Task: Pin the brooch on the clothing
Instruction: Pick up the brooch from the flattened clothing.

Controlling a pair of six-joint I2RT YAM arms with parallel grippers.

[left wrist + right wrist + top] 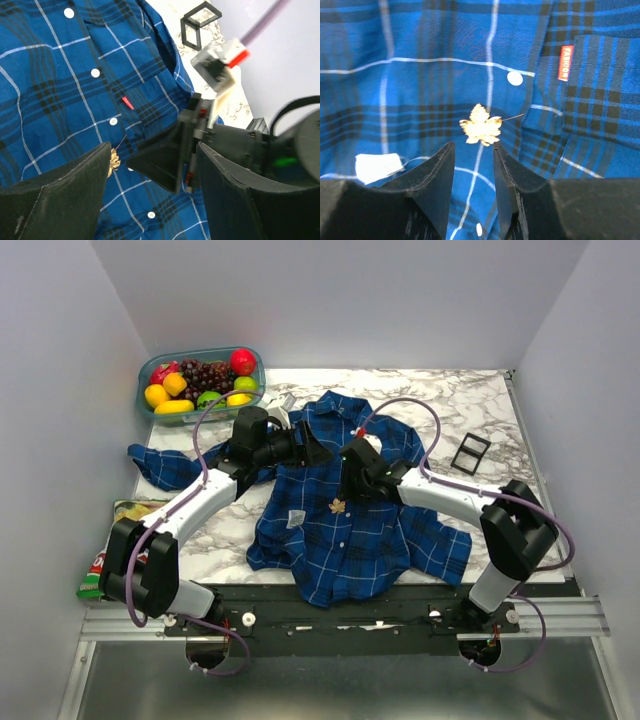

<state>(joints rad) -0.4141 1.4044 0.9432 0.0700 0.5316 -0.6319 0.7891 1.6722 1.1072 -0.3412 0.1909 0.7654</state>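
Note:
The robot's left gripper should close on the gold maple leaf (pixel 337 506) (pixel 113 163) of the brooch, leaving the brooch's thin needle free.
The blue plaid shirt (pixel 345 540) lies spread on the marble table. The brooch (pixel 337 505), a small pale gold maple-leaf pin with a thin needle, rests on the shirt's front by the button line. In the right wrist view the brooch (pixel 480 125) lies just beyond my right gripper (pixel 473 146), which is open with a narrow gap and holds nothing. In the left wrist view the brooch (pixel 114 161) peeks out beside the left finger. My left gripper (pixel 152 150) is wide open and empty above the shirt (pixel 60 100), facing the right gripper (pixel 350 475). The left gripper (pixel 310 448) hovers over the shirt's chest.
A small black square case (pixel 470 452) lies on the table right of the shirt. A clear tub of fruit (pixel 200 380) stands at the back left. A snack packet (pixel 110 540) lies at the left edge. A white tag (pixel 375 166) is on the shirt.

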